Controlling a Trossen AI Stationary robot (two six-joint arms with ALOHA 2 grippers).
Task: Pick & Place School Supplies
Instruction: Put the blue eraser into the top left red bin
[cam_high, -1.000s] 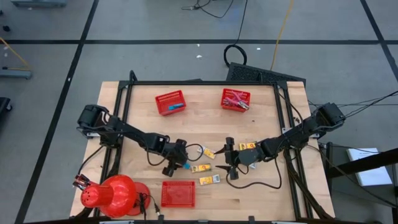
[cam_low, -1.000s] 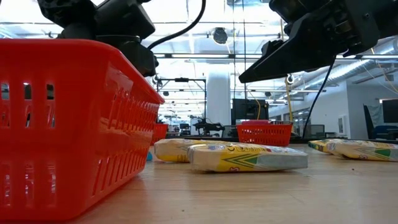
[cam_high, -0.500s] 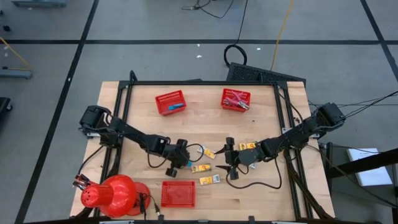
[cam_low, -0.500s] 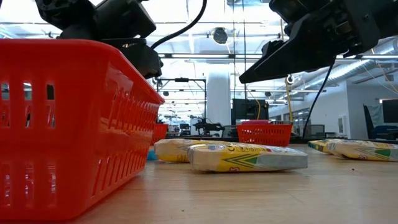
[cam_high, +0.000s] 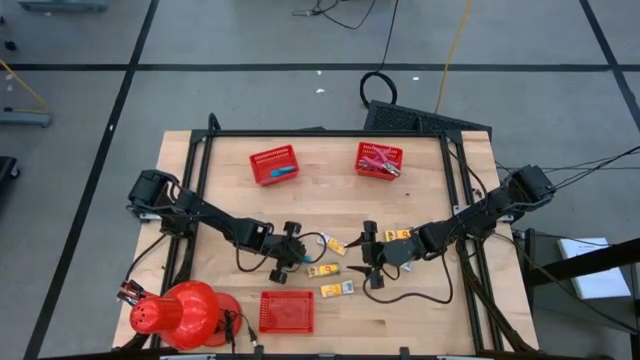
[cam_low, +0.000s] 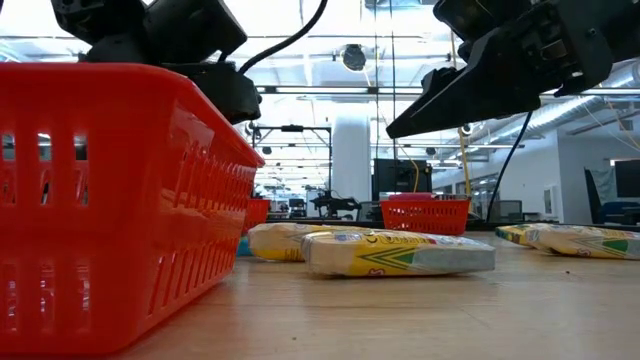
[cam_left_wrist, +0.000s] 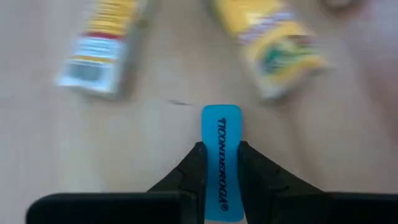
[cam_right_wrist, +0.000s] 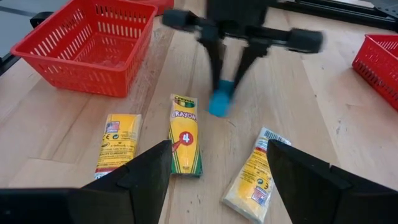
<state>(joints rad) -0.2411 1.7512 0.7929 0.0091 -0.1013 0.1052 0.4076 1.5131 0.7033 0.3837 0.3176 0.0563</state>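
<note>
Next, I release the light-blue block from my left gripper beside the blue block in the far red basket (cam_high: 281, 169).
My left gripper (cam_high: 295, 254) is shut on a light-blue block (cam_left_wrist: 222, 134) near the table's middle. The right wrist view shows it above the yellow packets (cam_right_wrist: 185, 143). Several yellow packets lie flat on the table (cam_high: 322, 270) between the two grippers. My right gripper (cam_high: 366, 262) hangs open above the packets, to the block's right, its fingers (cam_right_wrist: 143, 171) spread wide and touching nothing. One far basket (cam_high: 274, 165) holds a blue block, and the other far basket (cam_high: 379, 159) holds red-handled tools. My left gripper pinches the light-blue block between its two fingers (cam_left_wrist: 198, 155) on the block's long sides (cam_left_wrist: 208, 155). The fingers come from above, pointing down, and lie along the block. The block's free end (cam_right_wrist: 217, 107) sticks out below the fingertips. I cannot tell whether that end touches the table.
A third red mesh basket (cam_high: 286, 311) stands at the near edge, and it fills the left of the low view (cam_low: 110, 200). A big red dome (cam_high: 185, 312) sits at the near left corner. Cables trail across the wood by both arms.
My left gripper, still shut on the blue block, has moved a little toward the far edge and the right. The right arm has kept still.
</note>
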